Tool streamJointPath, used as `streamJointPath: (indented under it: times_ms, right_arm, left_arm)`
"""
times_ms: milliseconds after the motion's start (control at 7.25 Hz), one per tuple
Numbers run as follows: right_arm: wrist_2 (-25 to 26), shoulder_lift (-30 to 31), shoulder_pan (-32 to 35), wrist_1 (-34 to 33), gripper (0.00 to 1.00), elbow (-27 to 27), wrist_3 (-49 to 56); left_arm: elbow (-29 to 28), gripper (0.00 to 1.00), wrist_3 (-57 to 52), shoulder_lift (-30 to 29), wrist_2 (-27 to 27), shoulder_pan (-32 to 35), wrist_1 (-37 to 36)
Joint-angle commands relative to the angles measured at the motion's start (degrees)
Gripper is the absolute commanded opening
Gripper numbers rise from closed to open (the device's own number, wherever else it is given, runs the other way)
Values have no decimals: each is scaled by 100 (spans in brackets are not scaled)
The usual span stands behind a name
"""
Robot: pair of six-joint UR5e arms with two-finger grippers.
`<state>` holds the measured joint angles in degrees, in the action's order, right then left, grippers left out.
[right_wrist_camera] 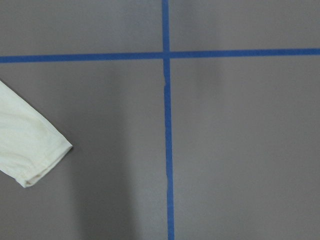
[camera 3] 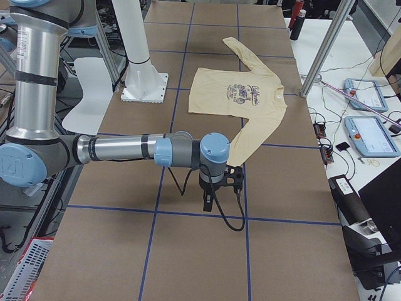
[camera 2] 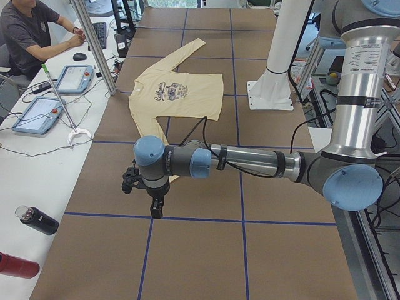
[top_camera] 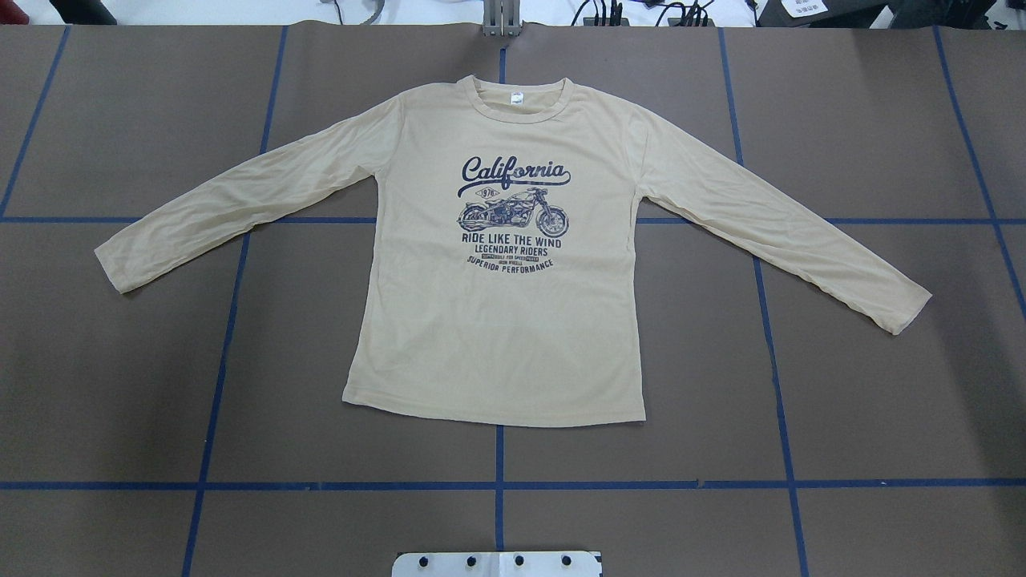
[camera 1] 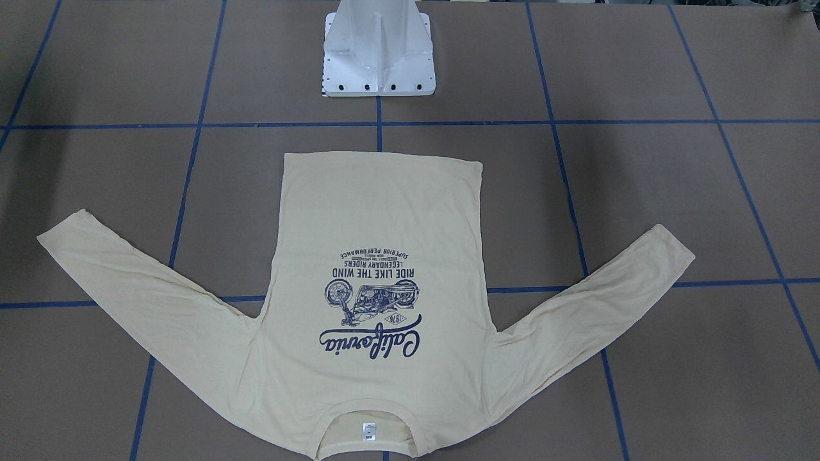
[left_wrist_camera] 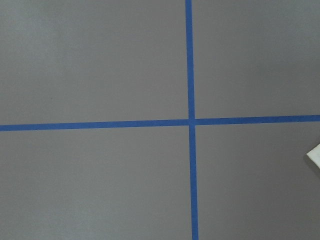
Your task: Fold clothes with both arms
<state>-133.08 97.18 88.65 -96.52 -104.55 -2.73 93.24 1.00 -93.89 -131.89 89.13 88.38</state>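
The middle of the cuff (camera 1: 63,226) (right_wrist_camera: 47,166) on the T-shirt's nearest sleeve is the next place for my right gripper to go and close.
The clothes are one cream-yellow long-sleeve T-shirt (top_camera: 497,336), lying flat on the brown table, print up, sleeves spread, collar away from the robot base (camera 1: 378,205). My left gripper (camera 2: 154,211) shows only in the exterior left view, hanging over the table just beyond the left sleeve's end; I cannot tell whether it is open or shut. My right gripper (camera 3: 207,204) shows only in the exterior right view, just past the right sleeve cuff (right_wrist_camera: 30,150); its state I cannot tell either. A cream corner (left_wrist_camera: 315,156) peeks into the left wrist view.
The white pedestal base (camera 1: 378,57) stands behind the shirt's hem. Blue tape lines (top_camera: 497,485) grid the table. Along the side desk sit a person (camera 2: 28,31), teach pendants (camera 2: 75,78) and bottles (camera 2: 37,220).
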Motion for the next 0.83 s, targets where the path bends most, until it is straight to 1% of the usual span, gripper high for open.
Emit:
streamJointPath:
  times_ms: [0, 138, 276, 414, 552, 690]
  right_arm:
    - [-42, -583, -146, -7, 100, -65, -26]
    - [-164, -699, -347, -7, 100, 65, 26]
    - [-270, -883, -671, 367, 100, 206, -182]
    - [-253, -893, -917, 962, 100, 260, -993]
    - [-227, -858, -1233, 1734, 100, 434, -1428]
    - [-270, -858, -1489, 2438, 100, 940, -1449]
  left_arm:
    - [429, 100, 14, -198, 22, -44, 48]
    - [597, 100, 14, -252, -47, -62, 56]
    - [729, 100, -3, -313, -170, -71, 126]
    - [565, 100, -12, -392, -171, -384, 562]
    - [398, 100, 14, -323, -188, -614, 1001]
    - [414, 100, 6, -323, -180, -625, 1075]
